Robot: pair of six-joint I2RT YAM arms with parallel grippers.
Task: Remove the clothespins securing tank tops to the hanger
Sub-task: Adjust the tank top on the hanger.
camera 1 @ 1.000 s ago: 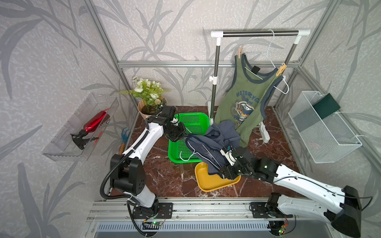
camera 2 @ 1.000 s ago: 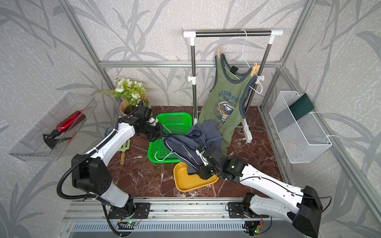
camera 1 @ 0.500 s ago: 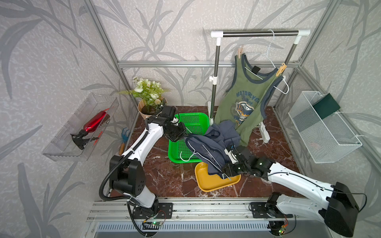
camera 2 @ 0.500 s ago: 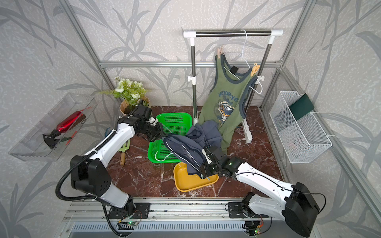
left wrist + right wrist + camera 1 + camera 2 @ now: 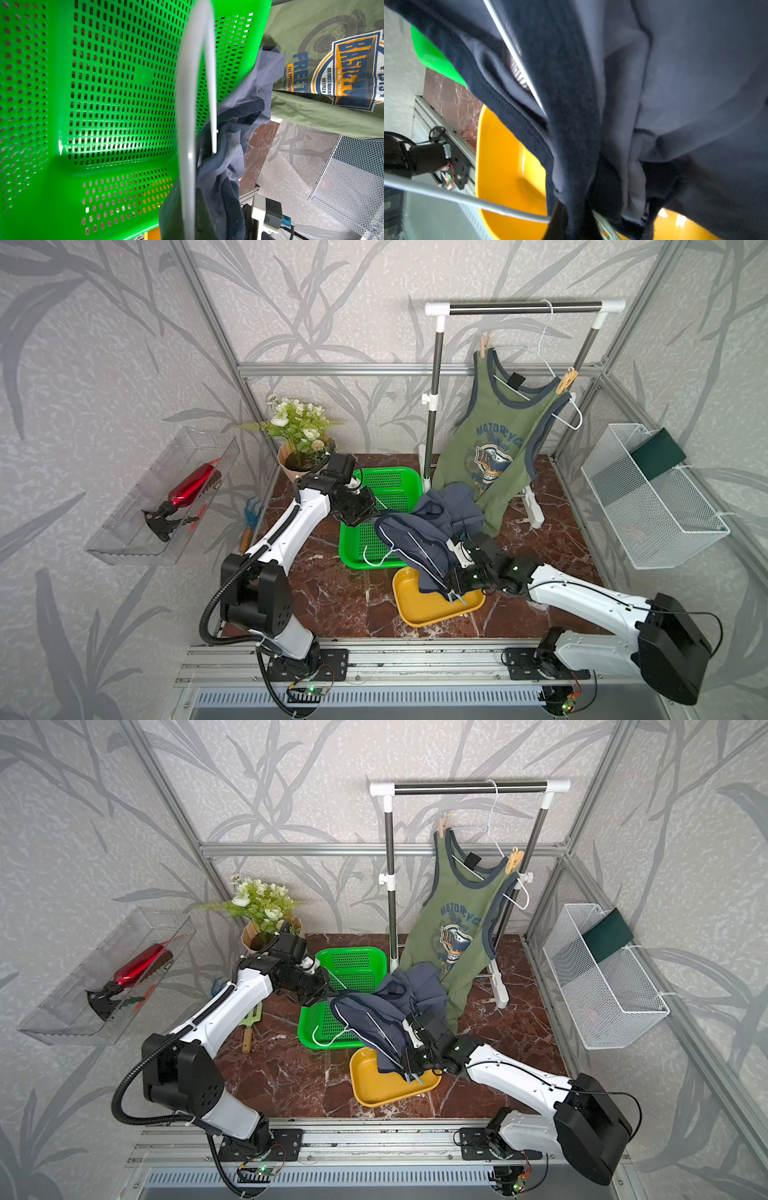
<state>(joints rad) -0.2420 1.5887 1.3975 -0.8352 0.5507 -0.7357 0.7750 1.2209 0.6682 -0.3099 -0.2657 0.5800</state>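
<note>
The robot's right gripper pinches the dark cloth beside the teal clothespin, so it should open, back away and take the teal clothespin (image 5: pixel 605 226) by its handles.
A slate-blue tank top (image 5: pixel 432 522) hangs crumpled on a white hanger (image 5: pixel 187 124) over the green basket (image 5: pixel 386 485). My left gripper (image 5: pixel 368 506) is shut on that hanger's wire. At the top's lower end, above the yellow tray (image 5: pixel 432 608), my right gripper (image 5: pixel 455 587) is shut on a teal clothespin (image 5: pixel 458 599). In the right wrist view the clothespin (image 5: pixel 604 228) sticks out from dark cloth. The olive tank top (image 5: pixel 494 439) hangs on the rack, pinned by a tan clothespin (image 5: pixel 484 346) and a yellow-orange clothespin (image 5: pixel 566 379).
The clothes rack (image 5: pixel 523 308) stands at the back. A flower pot (image 5: pixel 299 435) sits back left. A white wire basket (image 5: pixel 648 506) is mounted on the right wall, and a clear bin with a red bottle (image 5: pixel 191 489) on the left wall. A small trowel (image 5: pixel 249 522) lies beside the left arm.
My right gripper's jaws have gone from partly open to shut at the lower end of the blue tank top. The left arm and hanger have stayed in place.
</note>
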